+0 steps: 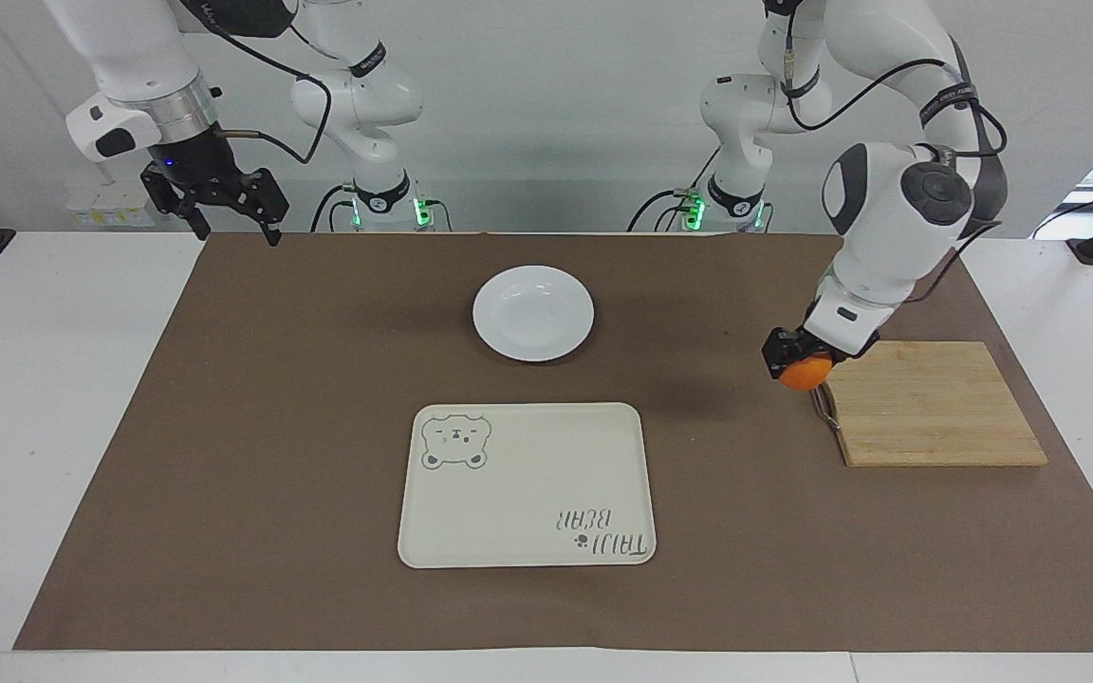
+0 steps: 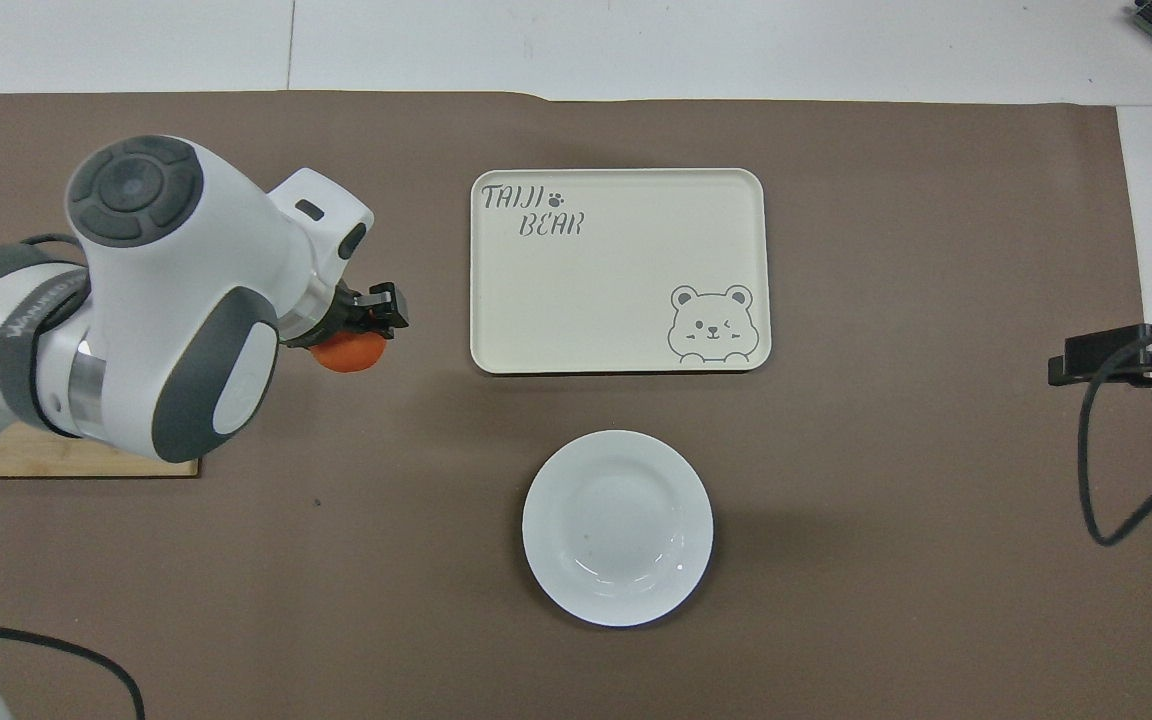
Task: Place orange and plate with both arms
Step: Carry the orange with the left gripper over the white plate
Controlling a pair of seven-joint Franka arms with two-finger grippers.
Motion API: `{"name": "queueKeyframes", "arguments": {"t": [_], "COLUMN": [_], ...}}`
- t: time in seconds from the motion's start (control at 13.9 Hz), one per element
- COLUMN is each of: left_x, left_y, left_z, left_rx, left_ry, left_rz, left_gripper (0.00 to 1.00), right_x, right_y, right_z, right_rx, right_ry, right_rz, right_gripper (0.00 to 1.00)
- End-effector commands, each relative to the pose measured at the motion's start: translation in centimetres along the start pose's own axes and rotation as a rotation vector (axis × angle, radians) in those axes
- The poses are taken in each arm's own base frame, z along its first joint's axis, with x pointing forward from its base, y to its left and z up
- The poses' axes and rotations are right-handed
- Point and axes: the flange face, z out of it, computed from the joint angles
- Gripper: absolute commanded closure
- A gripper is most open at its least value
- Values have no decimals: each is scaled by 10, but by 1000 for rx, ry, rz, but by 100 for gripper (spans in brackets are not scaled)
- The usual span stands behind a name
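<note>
The left gripper of mine will release the orange near the middle of the empty white plate (image 2: 610,529) on the brown mat. The orange is in the air over the mat now.
My left gripper (image 1: 796,360) is shut on the orange (image 1: 805,374) and holds it in the air over the brown mat, just off the handle edge of the wooden board (image 1: 931,403). It shows in the overhead view (image 2: 361,325) with the orange (image 2: 348,354) under it, between the board and the tray. The white plate (image 1: 533,313) lies empty on the mat near the robots, also in the overhead view (image 2: 617,527). My right gripper (image 1: 224,204) is open and empty, raised over the mat's edge at the right arm's end; its tip shows in the overhead view (image 2: 1101,356).
A cream rectangular tray (image 1: 527,486) with a bear drawing lies empty, farther from the robots than the plate, also in the overhead view (image 2: 619,270). The wooden board with a metal handle (image 1: 824,406) sits at the left arm's end. A brown mat (image 1: 271,427) covers the table.
</note>
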Motion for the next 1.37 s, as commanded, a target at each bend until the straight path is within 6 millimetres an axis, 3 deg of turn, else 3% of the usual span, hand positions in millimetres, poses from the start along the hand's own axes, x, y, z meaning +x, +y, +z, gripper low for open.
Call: {"name": "queueKeyframes", "arguments": {"t": [0.0,0.22,0.43,0.86,1.15,1.29], "left_x": [-27,-64,-90,-150,-176,-174], "left_y": [32,81,109,152,170,176], "left_z": [-9,12,31,79,103,116], "left_rx": [1,-18,-54,-79,-100,-126], "left_ry": [31,45,50,58,68,84], "left_rz": [-41,-60,-53,-41,-30,-34], "left_gripper": [100,100,100,100,100,100], "right_x": [-13,-17,-18,-18,-18,-18], "right_y": [0,-2,10,12,12,12], "right_z": [6,11,18,17,18,18], "right_rx": [99,131,163,163,163,163], "right_ry": [-16,-27,-33,-31,-32,-32], "right_rz": [-10,-48,-106,-110,-109,-109], "right_gripper": [0,0,0,0,0,0]}}
